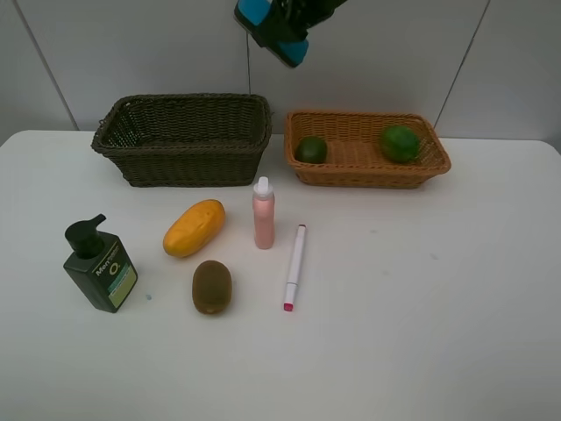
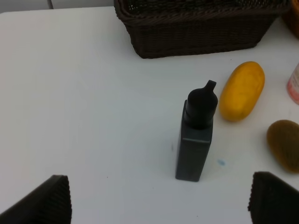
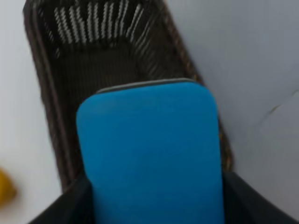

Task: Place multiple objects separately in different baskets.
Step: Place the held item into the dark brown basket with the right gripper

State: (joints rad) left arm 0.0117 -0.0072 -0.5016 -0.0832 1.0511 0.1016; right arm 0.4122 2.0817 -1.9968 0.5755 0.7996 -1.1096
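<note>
My right gripper should set the blue eraser down for me, close to the middle of the dark basket's bottom [image 1: 201, 142].
High above the dark basket's [image 1: 181, 140] right end, my right gripper [image 1: 282, 24] is shut on the blue eraser [image 3: 149, 154]; the right wrist view shows the dark basket [image 3: 107, 70] below it. Two green fruits [image 1: 310, 149] [image 1: 400, 143] lie in the tan basket [image 1: 366, 171]. On the table stand the green pump bottle [image 1: 99, 266] and pink spray bottle [image 1: 263, 213], with the mango [image 1: 194, 228], kiwi [image 1: 212, 286] and white marker [image 1: 294, 267] lying nearby. My left gripper [image 2: 159, 198] hangs open above the table, near the pump bottle [image 2: 195, 140].
Both baskets sit side by side along the table's back edge, close to the wall. The loose items cluster left of centre. In the left wrist view the mango [image 2: 242, 91] and kiwi [image 2: 284, 143] lie to the right of the bottle.
</note>
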